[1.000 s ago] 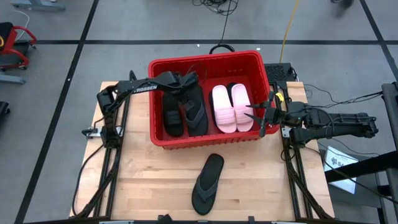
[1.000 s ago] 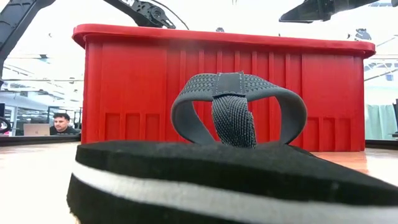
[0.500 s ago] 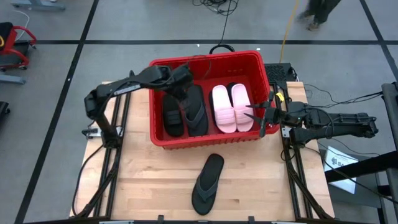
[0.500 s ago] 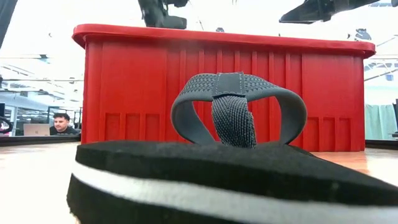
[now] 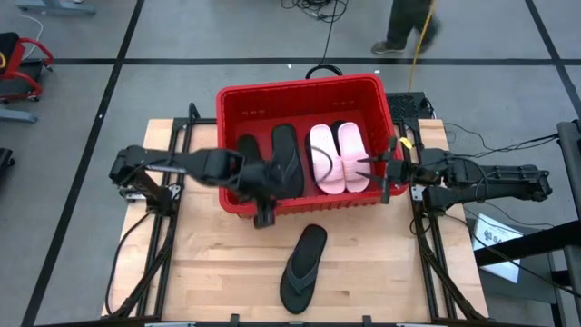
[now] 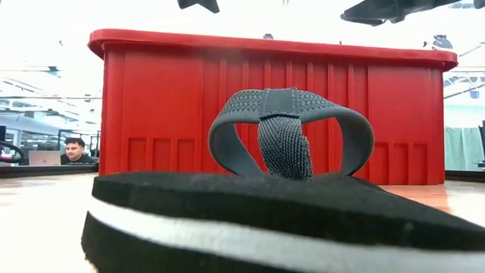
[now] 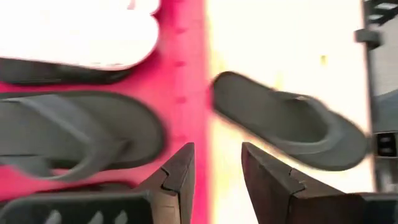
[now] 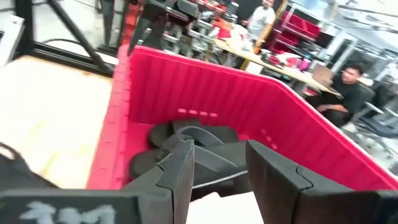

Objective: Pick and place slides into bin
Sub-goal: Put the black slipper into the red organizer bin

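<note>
My left gripper needs to next move to the strap's middle (image 5: 298,286) (image 7: 334,132), near the toe of the black flip-flop on the table, and close there.
The red bin (image 5: 300,89) stands at the table's far middle. On its floor lie a black slide (image 5: 248,156), a black flip-flop (image 5: 284,156) and a pale pink pair (image 5: 338,156). Another black flip-flop (image 5: 304,268) lies sole-down on the table in front of the bin, also in the left wrist view (image 7: 286,124) and filling the low view (image 6: 280,136). My left gripper (image 5: 265,216) hangs open and empty above the bin's near wall (image 7: 186,93). My right gripper (image 5: 374,174) stands open and level at the bin's right rim, holding nothing.
Bare wooden table (image 5: 209,272) lies on both sides of the loose flip-flop. The bin's black handle (image 5: 322,69) sticks out at its far side. People show in the room beyond the table (image 8: 348,87) and on the floor behind it (image 5: 404,23).
My left gripper has risen from over the slides in the bin's far left part and swung toward the table's near edge, ending above the bin's near wall, still open and empty. The slides in the bin and the flip-flop on the table have stayed put.
</note>
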{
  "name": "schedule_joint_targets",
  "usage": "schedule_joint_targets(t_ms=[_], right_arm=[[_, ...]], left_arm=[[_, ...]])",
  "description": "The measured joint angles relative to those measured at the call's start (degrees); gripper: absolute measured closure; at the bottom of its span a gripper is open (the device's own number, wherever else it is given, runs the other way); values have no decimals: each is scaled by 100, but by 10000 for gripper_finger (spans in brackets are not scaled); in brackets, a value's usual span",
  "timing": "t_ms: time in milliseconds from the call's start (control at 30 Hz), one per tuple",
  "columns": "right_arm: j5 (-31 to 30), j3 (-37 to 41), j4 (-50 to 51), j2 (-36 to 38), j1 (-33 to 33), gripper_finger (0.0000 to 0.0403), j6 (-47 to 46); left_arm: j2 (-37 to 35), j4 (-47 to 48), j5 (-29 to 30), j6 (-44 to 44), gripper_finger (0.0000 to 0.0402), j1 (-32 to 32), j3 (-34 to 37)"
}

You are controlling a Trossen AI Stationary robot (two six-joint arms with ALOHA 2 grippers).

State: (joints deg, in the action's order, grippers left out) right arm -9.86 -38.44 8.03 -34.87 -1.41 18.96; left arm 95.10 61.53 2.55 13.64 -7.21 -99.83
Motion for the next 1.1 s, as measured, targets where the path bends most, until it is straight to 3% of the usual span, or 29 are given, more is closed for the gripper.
schedule_joint_targets(t_ms=[500,867,1100], right_arm=[[1310,0,145,87,2,268,-52],[1313,-2,212,85,2,268,-282],[1313,-2,212,85,2,268,-319]], left_arm=[[332,-2635,-235,1809,277,-1172,1194],[528,-4453,-371,2628,277,-1803,2500],[783,-5024,-232,2998,277,-1870,2549]])
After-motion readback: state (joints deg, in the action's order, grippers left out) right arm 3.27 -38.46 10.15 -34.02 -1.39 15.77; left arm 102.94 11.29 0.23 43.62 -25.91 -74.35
